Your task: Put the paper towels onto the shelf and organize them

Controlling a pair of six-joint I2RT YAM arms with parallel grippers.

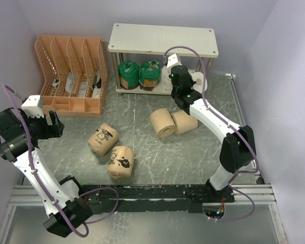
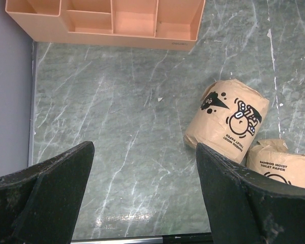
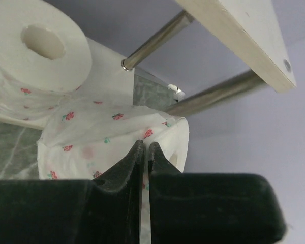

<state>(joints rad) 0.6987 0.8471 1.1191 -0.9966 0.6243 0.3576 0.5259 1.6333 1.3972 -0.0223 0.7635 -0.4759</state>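
Observation:
The dotted roll in the robot's right gripper lies at a slant with its end close to the shelf post, so that gripper should open and grab it by the edge of its hole (image 3: 175,154).
The shelf (image 1: 162,40) stands at the back. Two green-topped brown rolls (image 1: 138,75) sit on the left of its lower board. My right gripper (image 1: 175,77) reaches under the top board (image 3: 244,40). In the right wrist view it (image 3: 146,146) is shut on the loose sheet of a white dotted roll (image 3: 117,132), with a second dotted roll (image 3: 35,56) behind it. Two plain tan rolls (image 1: 173,122) lie on the table in front of the shelf. Two black-printed tan rolls (image 1: 112,150) lie mid-table and also show in the left wrist view (image 2: 229,119). My left gripper (image 2: 145,152) is open and empty, left of them.
An orange slotted file organizer (image 1: 71,73) stands at the back left and also shows in the left wrist view (image 2: 107,20). Silver shelf posts (image 3: 157,38) stand close above my right gripper. Purple walls enclose the left, back and right. A metal rail (image 1: 142,190) runs along the near edge.

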